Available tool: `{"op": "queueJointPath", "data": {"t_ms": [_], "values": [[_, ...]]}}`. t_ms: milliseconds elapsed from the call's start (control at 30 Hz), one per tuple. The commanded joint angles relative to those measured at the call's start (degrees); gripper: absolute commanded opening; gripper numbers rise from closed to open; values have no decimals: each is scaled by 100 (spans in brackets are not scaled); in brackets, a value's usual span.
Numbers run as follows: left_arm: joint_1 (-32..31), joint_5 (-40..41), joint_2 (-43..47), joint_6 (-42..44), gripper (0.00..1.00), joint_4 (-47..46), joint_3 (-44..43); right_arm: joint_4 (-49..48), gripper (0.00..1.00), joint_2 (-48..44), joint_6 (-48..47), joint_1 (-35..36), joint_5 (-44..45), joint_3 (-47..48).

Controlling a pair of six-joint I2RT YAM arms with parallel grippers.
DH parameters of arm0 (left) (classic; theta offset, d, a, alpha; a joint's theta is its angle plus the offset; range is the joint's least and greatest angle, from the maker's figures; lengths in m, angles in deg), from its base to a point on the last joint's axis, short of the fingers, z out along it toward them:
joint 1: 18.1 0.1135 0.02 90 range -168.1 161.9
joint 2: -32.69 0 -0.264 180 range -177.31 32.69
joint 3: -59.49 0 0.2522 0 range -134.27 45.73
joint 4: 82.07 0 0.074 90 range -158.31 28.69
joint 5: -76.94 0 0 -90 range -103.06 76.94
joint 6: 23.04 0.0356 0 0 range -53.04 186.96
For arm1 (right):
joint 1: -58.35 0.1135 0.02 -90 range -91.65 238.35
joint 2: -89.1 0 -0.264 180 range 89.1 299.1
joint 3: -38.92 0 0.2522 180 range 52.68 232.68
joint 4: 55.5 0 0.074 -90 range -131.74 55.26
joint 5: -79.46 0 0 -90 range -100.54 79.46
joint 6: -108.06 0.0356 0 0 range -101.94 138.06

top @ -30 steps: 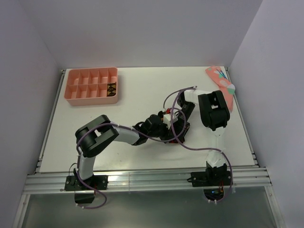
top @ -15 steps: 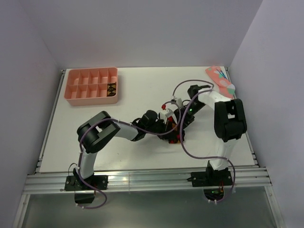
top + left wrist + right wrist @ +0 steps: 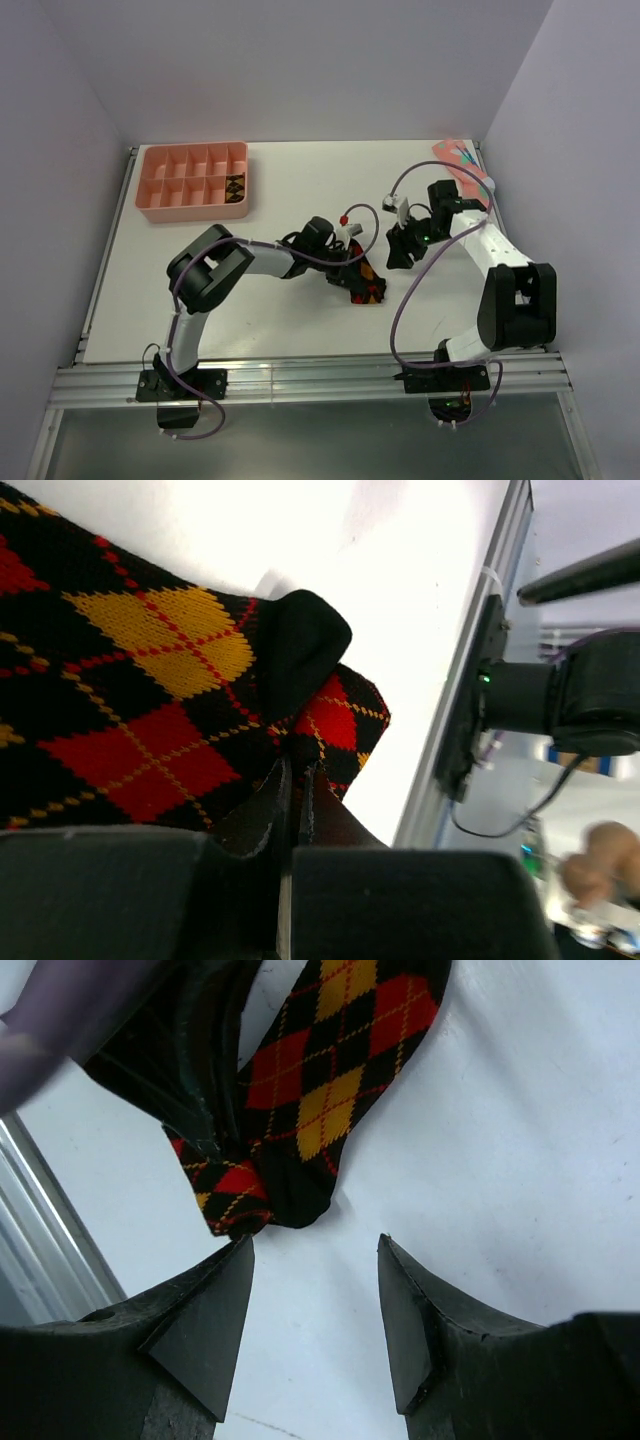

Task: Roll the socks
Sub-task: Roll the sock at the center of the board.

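Note:
The sock's dark heel sticks out loose beside the folded end that my left gripper pins, so next my right gripper takes hold of that loose side [image 3: 248, 1220] before rolling.
A dark argyle sock with red and orange diamonds [image 3: 366, 287] lies on the white table near the middle, partly folded over at one end. It fills the left wrist view [image 3: 150, 690] and shows in the right wrist view [image 3: 335, 1050]. My left gripper [image 3: 350, 270] is shut on the sock's folded end [image 3: 293, 772], low on the table. My right gripper [image 3: 400, 252] is open and empty [image 3: 315, 1250], just right of the sock with its fingertips a little short of the sock's dark toe. A second dark argyle bundle with tan diamonds [image 3: 234, 186] sits in a tray compartment.
A pink divided tray [image 3: 192, 205] stands at the back left. A pink sock with teal and white marks [image 3: 466, 168] lies at the back right corner, by the right arm. The table's metal front rail [image 3: 300, 375] runs along the near edge.
My right gripper has pulled back to the right, off the sock, and now stands open beside it. My left gripper has stayed on the sock, which now lies more exposed.

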Motion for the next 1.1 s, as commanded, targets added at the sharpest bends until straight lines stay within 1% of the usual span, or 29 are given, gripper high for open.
{"op": "queueJointPath", "data": {"t_ms": [0,67,133,233,267,367,500,633,833,1067], "values": [[-26,-362,-432,-259,0,1515,-170,-164,60,-156,-841,9,-272,-123],[-18,-607,-538,-470,1,1603,-232,-49,59,-313,-1080,70,-335,-316],[0,-714,-600,-743,0,1664,-276,-258,59,-655,-1248,219,-204,-684],[18,-776,-697,-778,0,2103,-495,-662,59,-1164,-1301,693,76,-1194],[44,-767,-714,-779,0,2200,-548,-733,59,-1271,-1301,947,113,-1309],[97,-864,-819,-840,0,2429,-698,-839,59,-1544,-1310,1369,201,-1565],[167,-961,-925,-928,0,2596,-856,-866,58,-1624,-1336,1765,262,-1714],[263,-1065,-987,-1042,0,2562,-856,-1059,57,-1615,-1327,2065,543,-1916],[299,-1075,-1118,-963,0,2693,-961,-1322,54,-1527,-1239,2487,781,-2136],[334,-1145,-1224,-902,0,2737,-1049,-1735,54,-1457,-1020,2918,1123,-2391]]}}
